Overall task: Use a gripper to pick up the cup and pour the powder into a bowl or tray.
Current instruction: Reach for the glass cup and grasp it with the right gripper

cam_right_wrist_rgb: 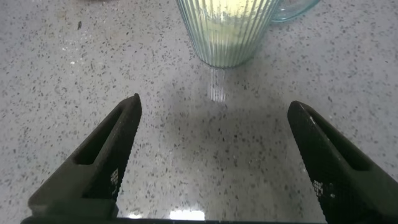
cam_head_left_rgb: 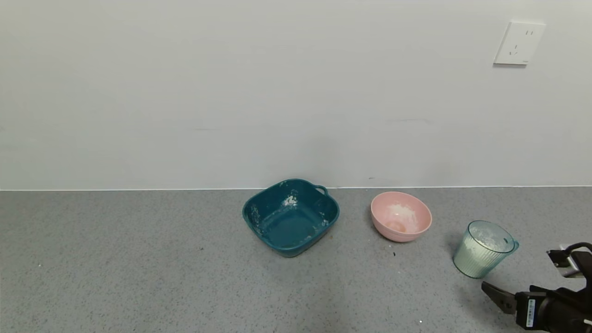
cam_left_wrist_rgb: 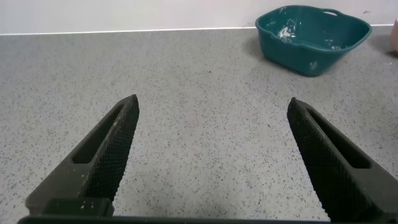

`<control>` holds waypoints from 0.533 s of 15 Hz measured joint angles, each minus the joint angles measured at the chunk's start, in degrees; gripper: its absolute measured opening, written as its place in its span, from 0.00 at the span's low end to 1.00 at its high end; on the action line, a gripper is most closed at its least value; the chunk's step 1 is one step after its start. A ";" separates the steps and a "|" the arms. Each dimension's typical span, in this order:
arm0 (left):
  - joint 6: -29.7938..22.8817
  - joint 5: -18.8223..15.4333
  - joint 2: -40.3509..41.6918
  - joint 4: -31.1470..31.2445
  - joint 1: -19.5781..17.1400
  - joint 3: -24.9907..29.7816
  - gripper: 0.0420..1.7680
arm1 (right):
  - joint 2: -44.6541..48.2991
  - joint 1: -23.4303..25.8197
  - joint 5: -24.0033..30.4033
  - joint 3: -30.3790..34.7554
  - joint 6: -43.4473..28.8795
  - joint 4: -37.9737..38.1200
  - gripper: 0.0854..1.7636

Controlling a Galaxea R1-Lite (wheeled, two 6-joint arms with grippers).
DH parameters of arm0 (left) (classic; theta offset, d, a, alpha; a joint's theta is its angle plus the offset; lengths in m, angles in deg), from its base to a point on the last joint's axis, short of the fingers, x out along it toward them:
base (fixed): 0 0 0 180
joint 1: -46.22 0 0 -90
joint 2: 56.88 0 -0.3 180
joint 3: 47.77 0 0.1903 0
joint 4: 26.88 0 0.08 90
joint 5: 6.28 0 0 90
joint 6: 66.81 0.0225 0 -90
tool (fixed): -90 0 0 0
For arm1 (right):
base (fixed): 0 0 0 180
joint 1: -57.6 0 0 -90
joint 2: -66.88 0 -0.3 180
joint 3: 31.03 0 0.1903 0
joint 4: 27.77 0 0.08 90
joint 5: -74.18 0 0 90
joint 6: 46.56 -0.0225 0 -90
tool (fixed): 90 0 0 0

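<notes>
I should move my right gripper to the cup's ribbed body (cam_head_left_rgb: 480, 255) (cam_right_wrist_rgb: 229, 30), below the cup's rim, and close it there with a finger on either side.
The ribbed pale green-blue cup (cam_head_left_rgb: 483, 249) stands upright on the grey counter at the right, with white powder (cam_head_left_rgb: 485, 241) inside. It also shows in the right wrist view (cam_right_wrist_rgb: 227, 28). My right gripper (cam_right_wrist_rgb: 214, 112) is open and empty, a short way in front of the cup and not touching it; one finger shows in the head view (cam_head_left_rgb: 497, 296). The pink bowl (cam_head_left_rgb: 401, 216), with powder residue, stands left of the cup. My left gripper (cam_left_wrist_rgb: 214, 109) is open and empty over bare counter, outside the head view.
A dark teal basin (cam_head_left_rgb: 291, 216) with handles and powder smears stands left of the pink bowl, near the wall; it also shows in the left wrist view (cam_left_wrist_rgb: 314, 34). A wall socket (cam_head_left_rgb: 519, 43) is high on the right.
</notes>
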 joint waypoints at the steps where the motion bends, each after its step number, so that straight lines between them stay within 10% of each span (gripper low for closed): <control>1: 0.01 0.02 0.00 0.00 0.00 0.00 0.97 | -2.43 -0.05 0.10 0.38 0.11 -2.78 0.97; 8: 0.01 0.00 0.00 0.00 0.00 0.00 0.97 | -15.21 0.11 0.29 0.74 2.78 -18.97 0.97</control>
